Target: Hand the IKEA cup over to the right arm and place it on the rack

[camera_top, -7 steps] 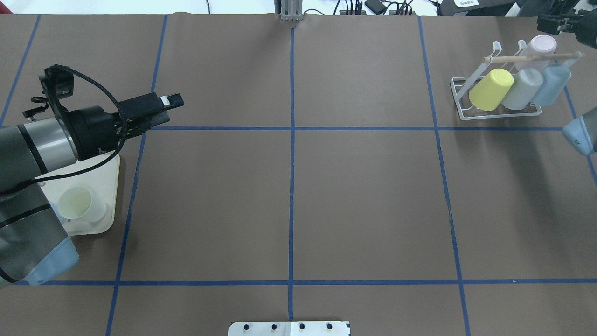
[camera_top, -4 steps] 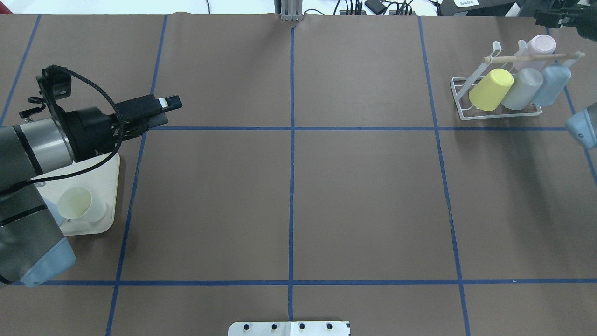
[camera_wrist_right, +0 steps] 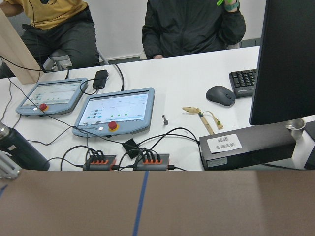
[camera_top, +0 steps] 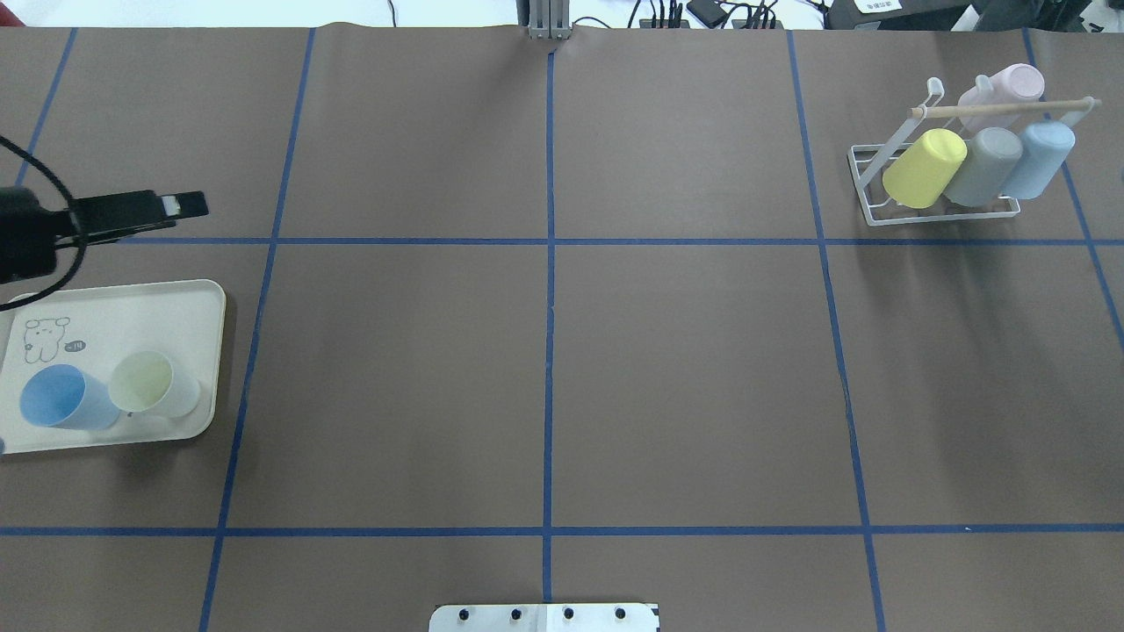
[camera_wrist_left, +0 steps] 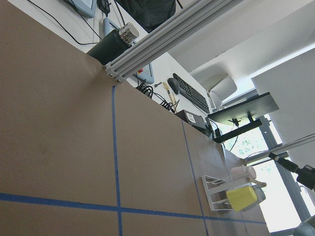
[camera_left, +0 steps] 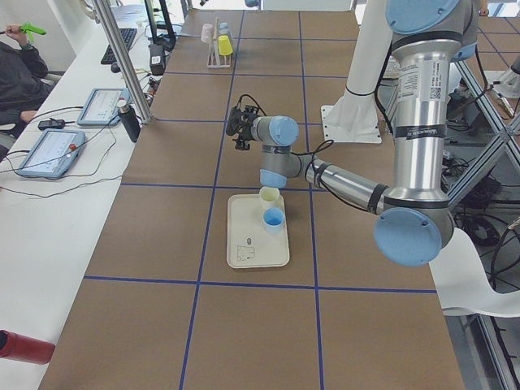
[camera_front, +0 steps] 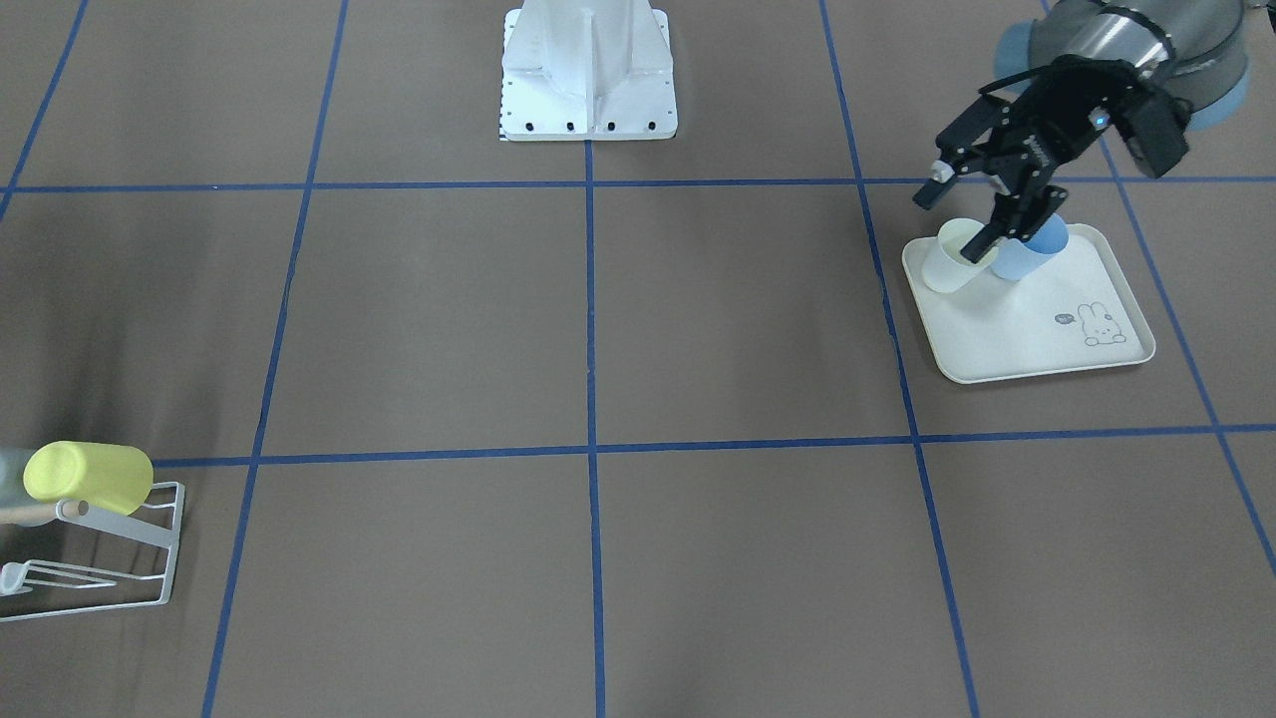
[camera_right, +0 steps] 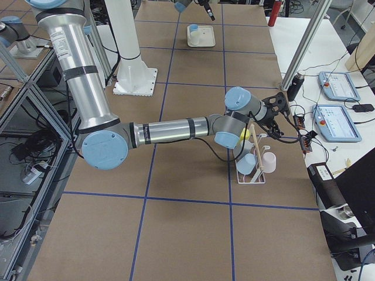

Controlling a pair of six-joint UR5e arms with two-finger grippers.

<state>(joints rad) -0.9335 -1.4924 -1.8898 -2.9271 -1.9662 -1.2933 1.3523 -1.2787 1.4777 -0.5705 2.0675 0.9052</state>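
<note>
I will next use my left gripper to take hold of the blue cup by the rim's side (camera_front: pixel 1066 239) that is farthest away from the pale yellow cup.
Two cups stand upright on the cream tray (camera_top: pixel 114 303): a pale yellow cup (camera_top: pixel 151 384) and a blue cup (camera_top: pixel 61 399). The front view shows the same pale cup (camera_front: pixel 947 264) and blue cup (camera_front: pixel 1032 254). My left gripper (camera_front: pixel 955 219) hangs above them, open and empty, and in the overhead view it (camera_top: pixel 189 206) reaches in from the left edge beyond the tray. The white rack (camera_top: pixel 878 189) at the far right holds yellow, grey, blue and pink cups. My right gripper (camera_right: pixel 274 111) shows in the right side view and the left wrist view, close to the rack (camera_right: pixel 252 175); whether it is open or shut I cannot tell.
Blue tape lines cross the brown table cover. The robot's white base plate (camera_front: pixel 588 100) sits at the near middle edge. Beyond the far edge are cables, tablets and seated people.
My left arm has pulled back toward the left edge of the overhead view, uncovering the blue cup and the tray. The right arm's elbow has left that view on the right.
</note>
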